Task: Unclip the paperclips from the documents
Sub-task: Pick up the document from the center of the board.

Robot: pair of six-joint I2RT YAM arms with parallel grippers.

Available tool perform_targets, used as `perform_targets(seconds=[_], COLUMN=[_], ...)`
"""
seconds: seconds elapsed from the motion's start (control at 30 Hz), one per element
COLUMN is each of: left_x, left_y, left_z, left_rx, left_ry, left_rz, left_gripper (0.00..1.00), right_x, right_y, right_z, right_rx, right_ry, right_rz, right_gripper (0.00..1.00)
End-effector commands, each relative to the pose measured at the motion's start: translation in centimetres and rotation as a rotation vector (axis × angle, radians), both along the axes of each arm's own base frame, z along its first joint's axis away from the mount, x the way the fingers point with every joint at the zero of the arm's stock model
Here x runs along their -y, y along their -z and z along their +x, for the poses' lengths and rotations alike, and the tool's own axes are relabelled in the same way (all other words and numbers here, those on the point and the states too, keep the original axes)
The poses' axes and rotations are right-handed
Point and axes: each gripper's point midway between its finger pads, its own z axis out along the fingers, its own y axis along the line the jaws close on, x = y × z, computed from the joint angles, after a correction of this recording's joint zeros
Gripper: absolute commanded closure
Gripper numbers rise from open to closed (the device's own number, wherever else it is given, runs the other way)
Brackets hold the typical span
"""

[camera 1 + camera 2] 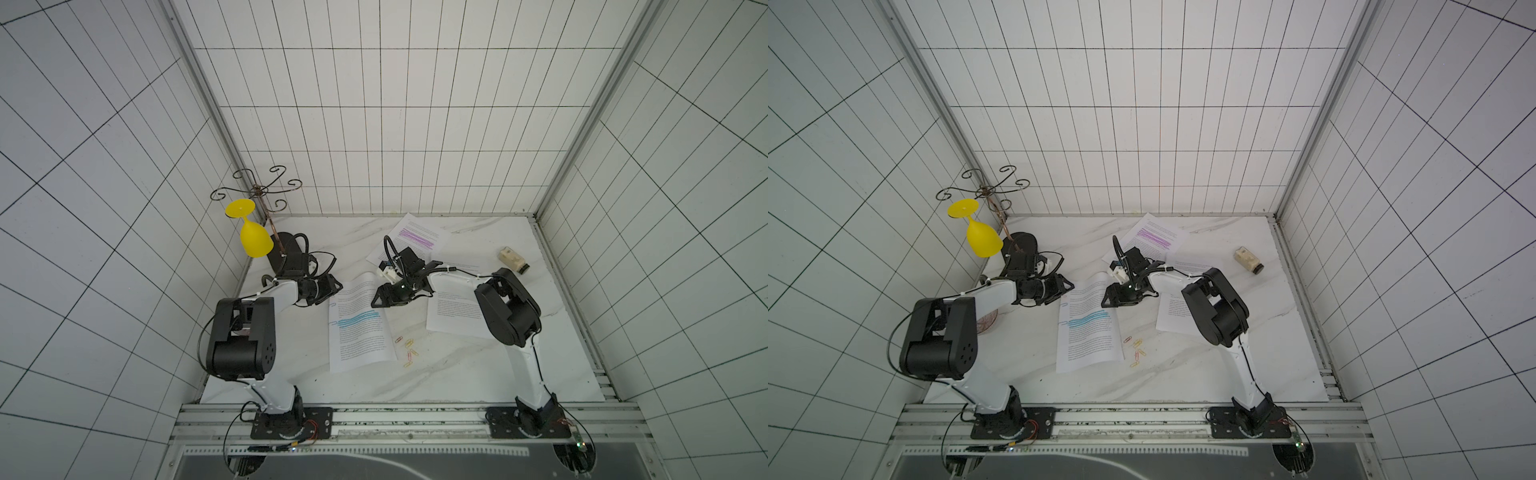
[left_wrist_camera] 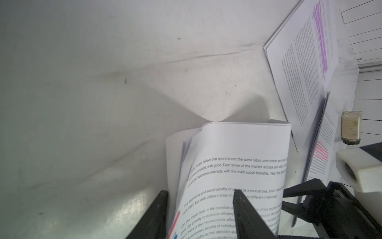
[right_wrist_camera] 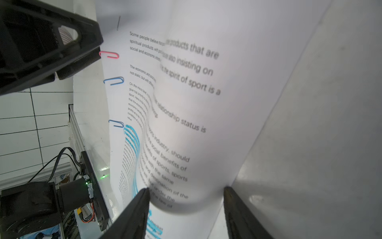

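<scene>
My right gripper needs to grip the blue-banded document's unclipped long edge (image 1: 379, 305) (image 3: 198, 203), close to the document's blue band and opposite the paperclips.
The blue-banded document (image 1: 359, 328) lies mid-table with its far end curled up. My left gripper (image 1: 332, 293) is at its clipped left edge. In the left wrist view the left gripper (image 2: 199, 192) is open, one finger behind the sheaf and one on the printed page. My right gripper (image 1: 380, 299) stands open at the far right corner; its wrist view shows the right gripper (image 3: 186, 189) with the curled page between the jaws. A pink paperclip (image 3: 109, 54) and two blue paperclips (image 3: 114, 80) sit on that edge. The purple-banded document (image 1: 415, 239) lies behind. A third document (image 1: 451, 311) lies under the right arm.
Several loose paperclips (image 1: 409, 349) lie on the marble table (image 1: 457, 374) right of the blue-banded document. A yellow glass (image 1: 251, 235) hangs from a wire rack (image 1: 257, 191) at the back left. A small jar (image 1: 515, 259) lies at the back right.
</scene>
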Motion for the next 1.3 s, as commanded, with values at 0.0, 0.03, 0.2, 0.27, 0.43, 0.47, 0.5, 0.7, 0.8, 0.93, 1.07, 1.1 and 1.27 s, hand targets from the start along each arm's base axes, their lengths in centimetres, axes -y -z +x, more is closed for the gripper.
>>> perform_targets(seconds=[0.0, 0.03, 0.2, 0.27, 0.43, 0.47, 0.5, 0.7, 0.8, 0.93, 1.07, 1.1, 1.27], left_x=[0.5, 0.6, 0.6, 0.4, -1.3, -1.5, -1.8, -2.0, -1.5, -0.8, 0.0, 0.6, 4.3], left_y=[-1.7, -1.6, -1.4, -0.9, 0.5, 0.5, 0.5, -1.1, -3.5, -8.3, -13.0, -14.1, -18.3], left_z=[0.8, 0.8, 0.6, 0.4, 0.3, 0.4, 0.5, 1.1, 1.5, 1.5, 0.6, 0.2, -2.1], left_rx=[0.036, 0.032, 0.027, 0.013, -0.028, -0.029, -0.028, 0.039, 0.131, 0.302, 0.433, 0.467, 0.613], left_ry=[0.029, 0.032, 0.068, 0.095, 0.138, 0.148, 0.156, 0.186, 0.189, 0.183, 0.184, 0.203, 0.378], left_rz=[-0.034, -0.034, -0.024, 0.009, 0.147, 0.173, 0.193, 0.23, 0.208, 0.189, 0.149, 0.123, 0.066], left_gripper=[0.49, 0.49, 0.5, 0.55, 0.93, 1.0, 1.0, 1.0, 1.0, 1.0, 1.0, 1.0, 1.0], right_x=[-0.8, -1.0, -1.8, -1.8, -1.8, -1.8, -1.7, -1.2, -0.7, 0.5, 1.7, 2.0, 3.3], right_y=[1.3, 1.1, -0.1, -0.1, 0.2, 0.2, 0.3, -0.6, -2.6, -7.3, -12.2, -13.3, -18.0], right_z=[-0.1, -0.2, 0.2, 0.2, 0.1, 0.1, 0.1, 0.5, 1.2, 2.4, 2.8, 2.8, 1.1], right_rx=[-0.038, -0.042, -0.012, -0.016, -0.029, -0.027, -0.028, 0.008, 0.069, 0.208, 0.39, 0.441, 0.678], right_ry=[0.0, -0.007, -0.015, -0.011, -0.008, -0.008, -0.008, -0.009, -0.02, -0.028, -0.082, -0.109, -0.259], right_rz=[-0.026, -0.016, 0.043, 0.047, 0.049, 0.05, 0.048, 0.065, 0.11, 0.223, 0.349, 0.383, 0.569], right_gripper=[0.41, 0.4, 0.37, 0.37, 0.36, 0.36, 0.36, 0.34, 0.33, 0.31, 0.28, 0.28, 0.27])
